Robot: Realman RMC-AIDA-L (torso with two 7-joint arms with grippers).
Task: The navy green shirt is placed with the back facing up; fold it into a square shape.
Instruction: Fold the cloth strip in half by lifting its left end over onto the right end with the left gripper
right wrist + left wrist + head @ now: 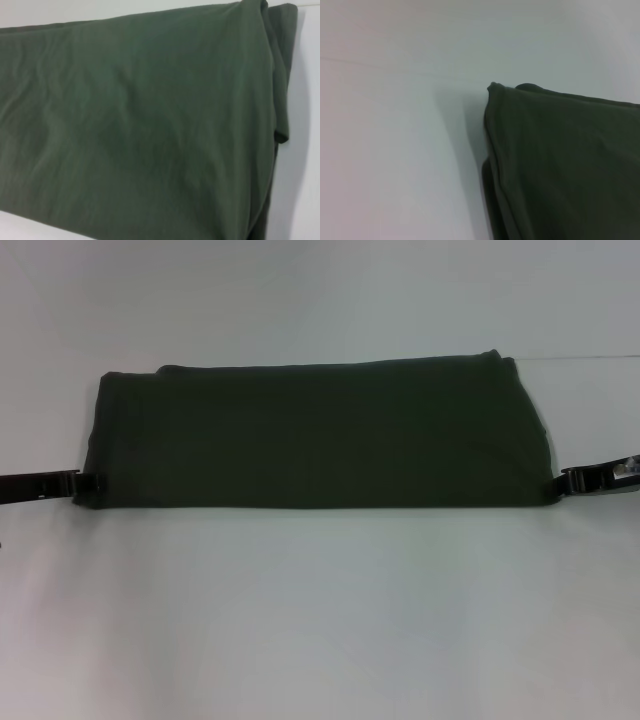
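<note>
Next, I take the folded shirt's near corner [88, 500] with my left gripper, since it lies far from me, and drag the shirt closer with both grippers before folding.
The navy green shirt [315, 435] lies folded into a wide flat band across the white table, plain side up, no letters showing. It also shows in the left wrist view [565, 165] and fills the right wrist view [140, 125]. My left gripper [88, 482] is at the band's near left corner, low on the table. My right gripper [562, 480] is at the band's near right corner. Both tips touch the cloth's edge. The wrist views show no fingers.
The white table [320, 620] stretches in front of and behind the shirt. Nothing else lies on it.
</note>
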